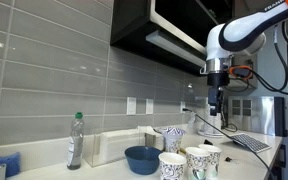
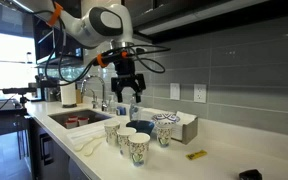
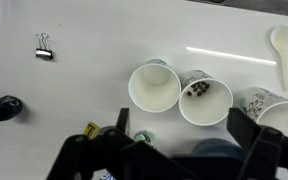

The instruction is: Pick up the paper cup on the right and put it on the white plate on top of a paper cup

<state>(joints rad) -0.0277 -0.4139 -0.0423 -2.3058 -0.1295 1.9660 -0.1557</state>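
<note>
The robot's gripper should close on the green-patterned paper cup's rim (image 1: 219, 148) (image 3: 131, 89), on the side facing the binder clip, since that side is clear of other cups.
Three paper cups stand in a cluster on the white counter: a patterned one, white inside (image 3: 154, 85), one with dark bits inside (image 3: 204, 97), and a patterned one (image 3: 261, 103) cut off behind the right finger. They show in both exterior views (image 1: 199, 160) (image 2: 126, 140). A fourth patterned cup (image 1: 172, 137) (image 2: 165, 130) stands apart behind them. My gripper (image 3: 182, 128) (image 1: 216, 97) (image 2: 129, 92) hangs open and empty well above the cups. I cannot make out a white plate.
A blue bowl (image 1: 141, 158) (image 2: 139, 126) (image 3: 219, 152) sits by the cups. Also here are a white spoon (image 3: 280, 45), a binder clip (image 3: 44, 47), a black lump (image 3: 4, 108), a bottle (image 1: 75, 140), a white box (image 1: 114, 146) and a sink (image 2: 79, 120).
</note>
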